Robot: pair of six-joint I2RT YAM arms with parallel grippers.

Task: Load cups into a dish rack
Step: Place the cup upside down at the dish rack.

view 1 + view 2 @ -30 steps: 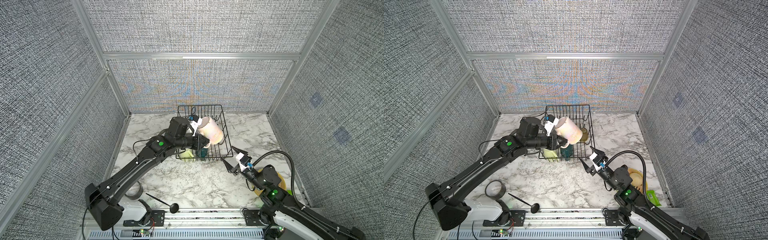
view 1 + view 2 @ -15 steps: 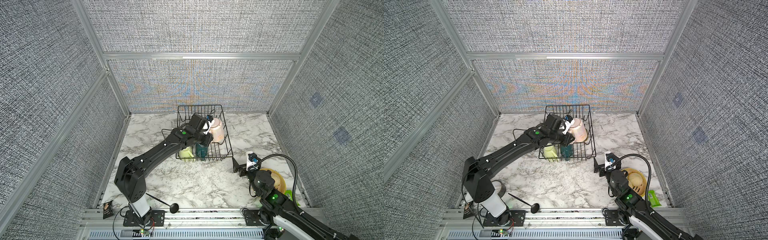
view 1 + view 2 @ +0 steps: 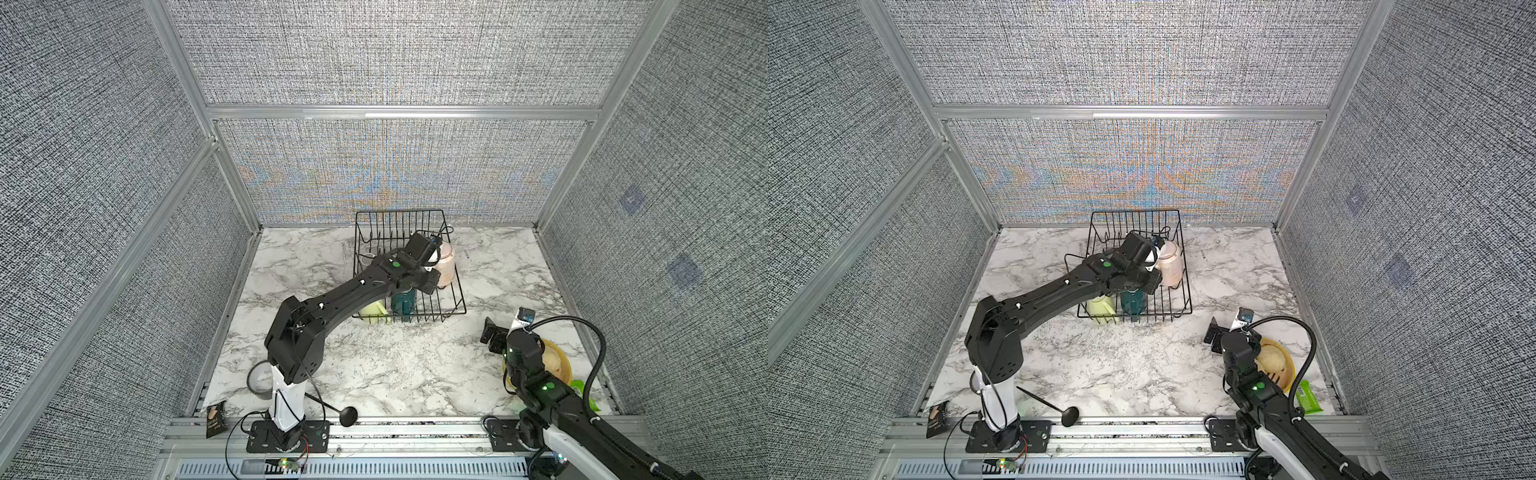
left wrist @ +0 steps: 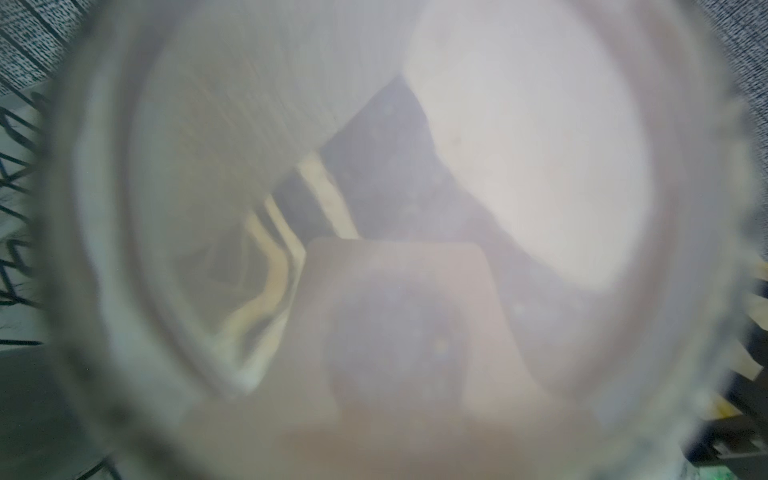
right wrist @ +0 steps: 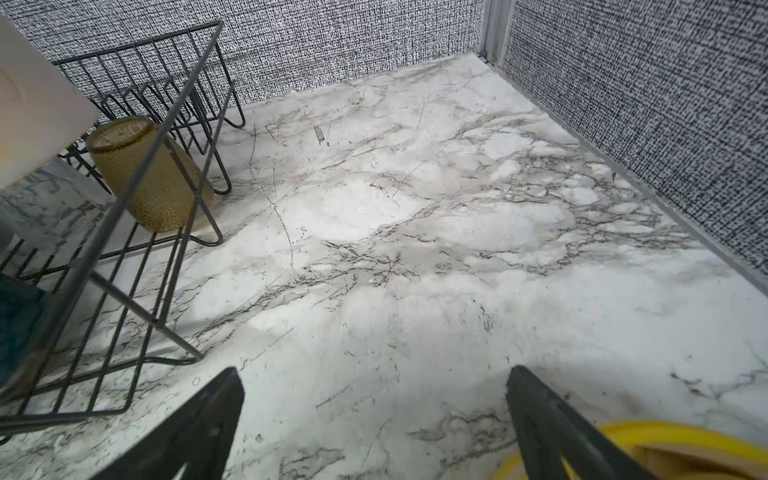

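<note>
Next, I set the pink mug in the dish rack point(image 3: 436, 288) next to the dark teal mug with my left gripper.
The black wire dish rack point(image 3: 399, 212) point(image 3: 1136, 212) stands at the back of the marble table. My left gripper point(image 3: 434, 253) point(image 3: 1156, 255) is inside its right side, shut on the pink mug point(image 3: 445, 266) point(image 3: 1170, 266). That mug's glossy underside point(image 4: 498, 166) fills the left wrist view and hides the fingers. A pale yellow-green mug point(image 3: 374, 311) and a dark teal mug point(image 3: 403, 303) sit at the rack's front. An amber tumbler point(image 5: 153, 178) leans in the rack's right side. My right gripper point(image 3: 498, 332) point(image 5: 374, 374) hovers open over bare table, right of the rack.
A yellow steamer basket point(image 3: 557, 365) point(image 5: 665, 432) with buns sits at the front right, under the right arm. A green packet point(image 3: 1308, 397) lies beside it. A tape roll point(image 3: 257, 378), a black ladle point(image 3: 347, 415) and a small card point(image 3: 215, 419) lie at the front left.
The left arm has carried the pink mug from above the rack's front down into its right side. The right gripper has drawn back from the rack and closed partway.
</note>
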